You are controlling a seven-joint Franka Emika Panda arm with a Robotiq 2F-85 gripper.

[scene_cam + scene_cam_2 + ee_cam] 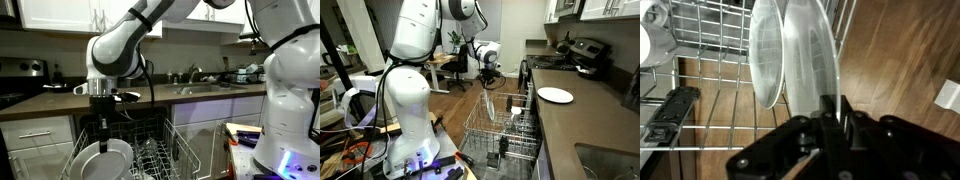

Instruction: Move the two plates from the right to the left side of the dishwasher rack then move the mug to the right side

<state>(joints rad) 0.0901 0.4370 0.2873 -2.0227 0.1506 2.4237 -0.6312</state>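
The robot's gripper will release the white plate upright in the wire rack (pixel 108 176) (pixel 805 75), next to the other white plate.
Two white plates (pixel 805 55) are upright side by side, one standing in the wire dishwasher rack (pixel 710 95) and the other held above it by my gripper. They also show in both exterior views (pixel 100 160) (pixel 490 102). My gripper (pixel 828 112) comes down from above and is shut on the top rim of the nearer plate. It shows in both exterior views too (pixel 103 128) (pixel 488 78). A white rounded thing (pixel 648 35) at the left edge of the wrist view may be the mug; I cannot tell. The rack is pulled out (pixel 172 140) (pixel 512 130).
A lone thin white plate (pixel 556 95) lies on the dark counter beside the rack. A stove (pixel 582 52) stands further back. A sink (pixel 200 88) is set in the counter behind the rack. Wooden floor shows beyond the rack.
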